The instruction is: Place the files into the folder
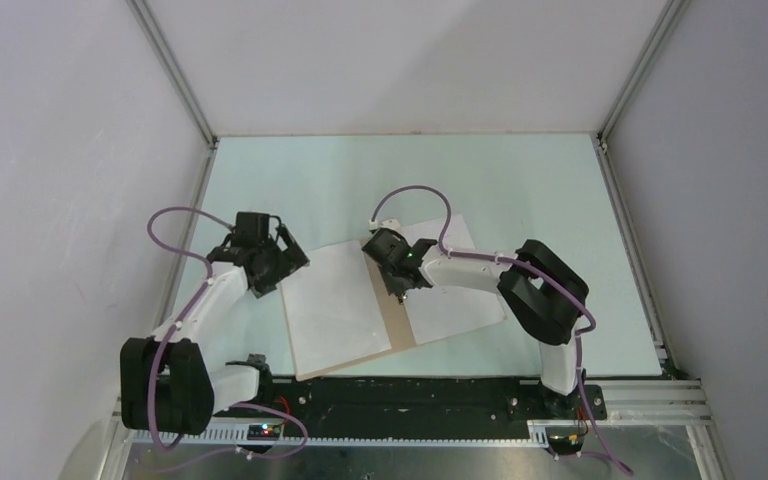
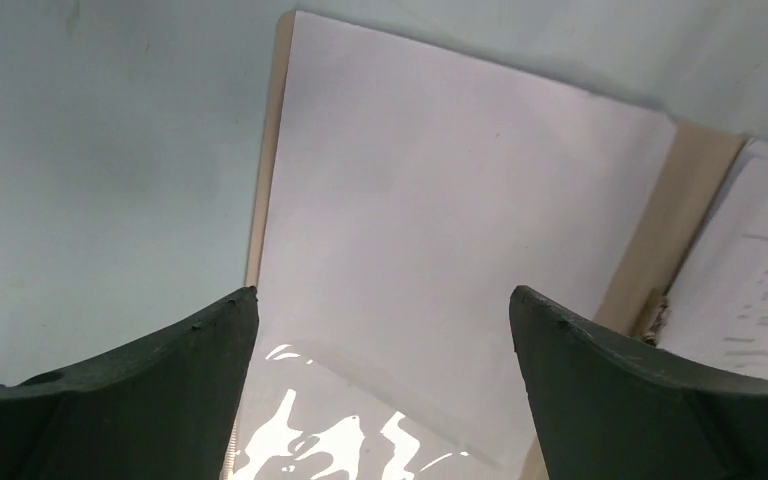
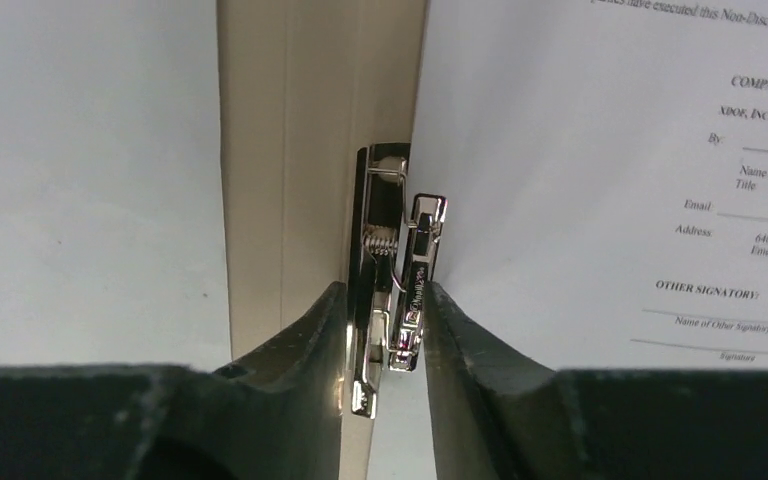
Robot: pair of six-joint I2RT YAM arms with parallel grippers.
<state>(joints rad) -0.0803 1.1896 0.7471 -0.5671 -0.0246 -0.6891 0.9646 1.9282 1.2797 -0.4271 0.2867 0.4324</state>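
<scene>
My right gripper should take just the long bar [image 3: 378,240] and pull the folder straight, as the folder slants and I have both bars of the metal clip between my fingers.
The tan folder [image 1: 392,318] lies open on the table. A blank white sheet [image 1: 335,305] covers its left leaf and a printed sheet [image 1: 455,300] its right leaf. My right gripper [image 1: 400,292] is over the spine. In the right wrist view the right gripper [image 3: 384,290] is shut on the metal spine clip [image 3: 390,240], between the tan spine [image 3: 280,150] and the printed sheet [image 3: 610,150]. My left gripper [image 1: 295,262] is open and empty at the left leaf's far edge. In the left wrist view the left gripper [image 2: 382,292] hangs over the blank sheet [image 2: 440,200].
The pale green table [image 1: 520,190] is walled by white panels with metal frame posts at the back corners. A black rail [image 1: 410,392] runs along the near edge by the arm bases. The folder's left edge [image 2: 265,150] shows beside the sheet.
</scene>
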